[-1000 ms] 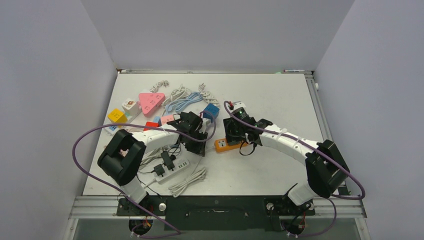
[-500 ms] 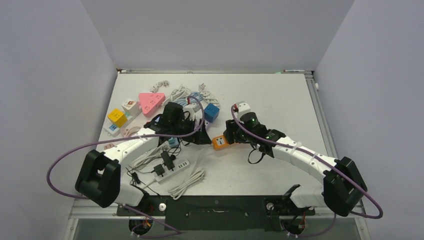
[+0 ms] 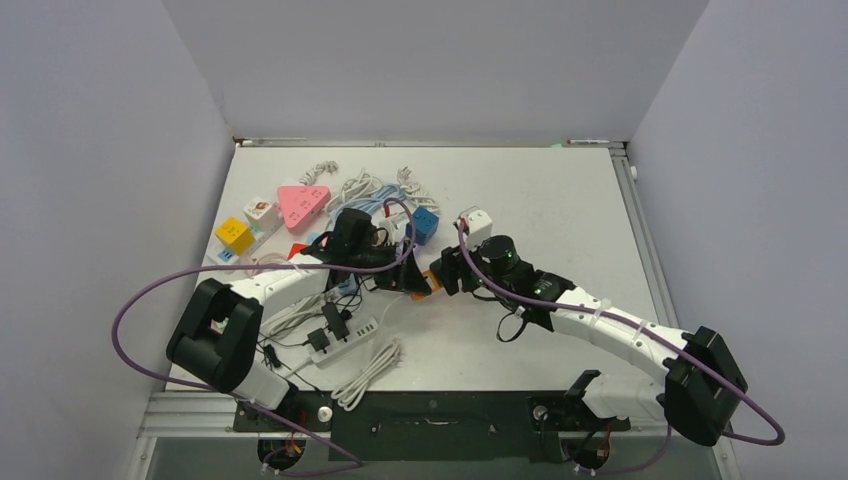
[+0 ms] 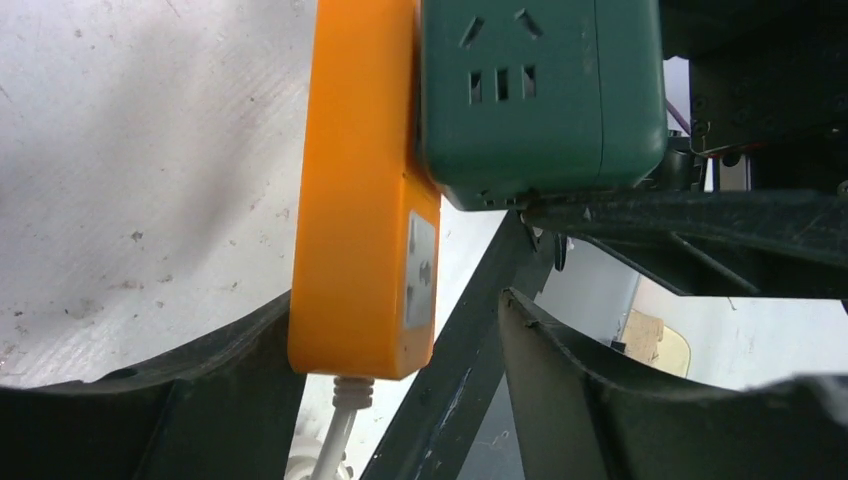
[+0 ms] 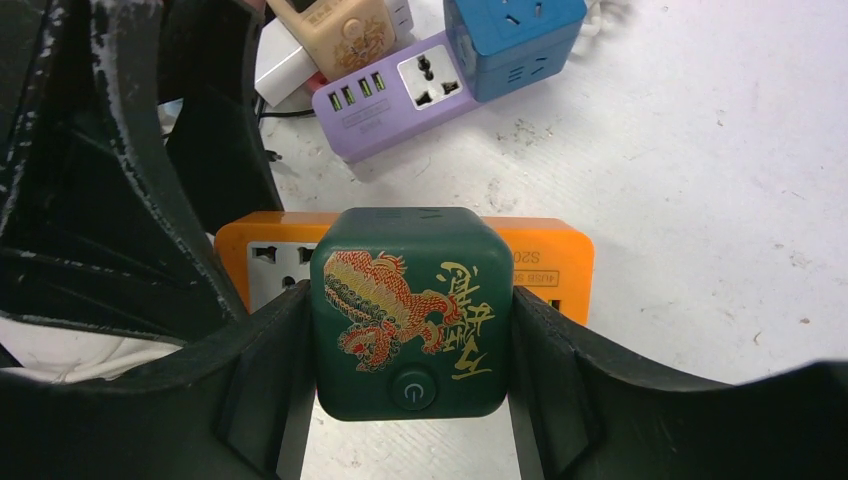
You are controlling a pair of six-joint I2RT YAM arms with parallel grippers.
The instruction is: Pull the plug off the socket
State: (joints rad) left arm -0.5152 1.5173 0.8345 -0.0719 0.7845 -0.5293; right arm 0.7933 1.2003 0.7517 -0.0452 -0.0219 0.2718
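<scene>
My right gripper should release the dark green cube plug on the bare white table (image 3: 619,247) near the metal side rail.
The orange power strip (image 4: 355,200) hangs above the white table, with a dark green cube plug (image 5: 410,300) bearing a dragon print seated in it. My right gripper (image 5: 410,330) is shut on the cube's two sides. My left gripper (image 4: 395,300) straddles the strip's cord end; one finger (image 4: 250,380) touches it and the other stands apart, so it is open. From above, the two grippers (image 3: 405,280) (image 3: 450,272) meet over the strip (image 3: 430,277), and the cube is mostly hidden under the right wrist.
A purple USB strip (image 5: 400,95) and a blue cube socket (image 5: 515,35) lie just beyond the orange strip. A pink triangular socket (image 3: 303,203), a yellow cube (image 3: 234,235), a white strip (image 3: 345,338) and coiled cables (image 3: 372,365) crowd the left half.
The left gripper has come right onto the strip's cord end. The right arm has stretched left and higher, and the orange strip has shifted left with it.
</scene>
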